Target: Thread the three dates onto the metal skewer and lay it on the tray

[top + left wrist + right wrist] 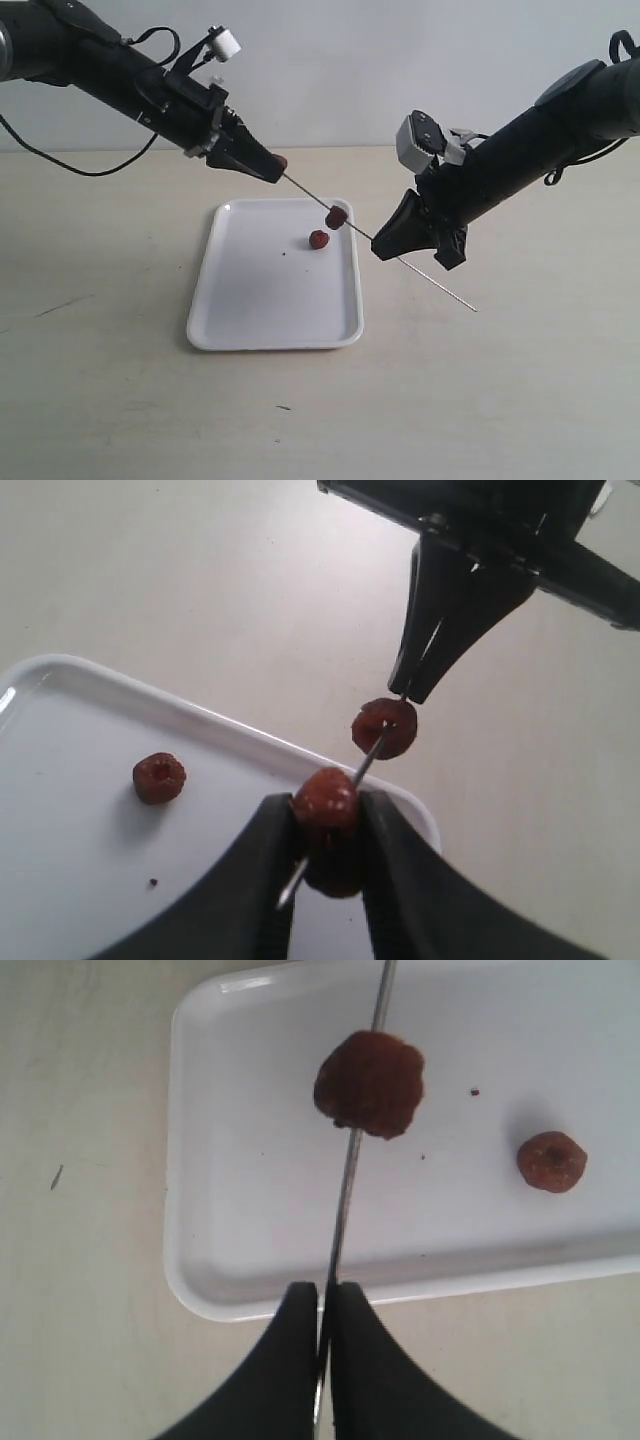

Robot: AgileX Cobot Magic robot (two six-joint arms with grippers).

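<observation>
My left gripper is to release the second date on the metal skewer (287, 181) (360, 770). It will let go between the skewer's tip and the threaded date.
My right gripper (382, 246) (326, 1290) is shut on the thin metal skewer (310, 196) (347, 1190), which slants up over the white tray (250, 320) (240, 1250) to my left gripper (278, 172) (328, 802). One date (337, 217) (370, 1082) (386, 728) sits threaded partway along the rod. My left gripper is shut on a second date (325, 800) (281, 161) at the skewer's tip, and the rod's point shows through beside it. The third date (318, 239) (159, 777) (551, 1161) lies loose on the tray.
The tray rests on a pale table (110, 400). The skewer's free end (470, 306) juts past my right gripper, low over the table to the tray's right. A black cable (60, 160) hangs behind the left arm.
</observation>
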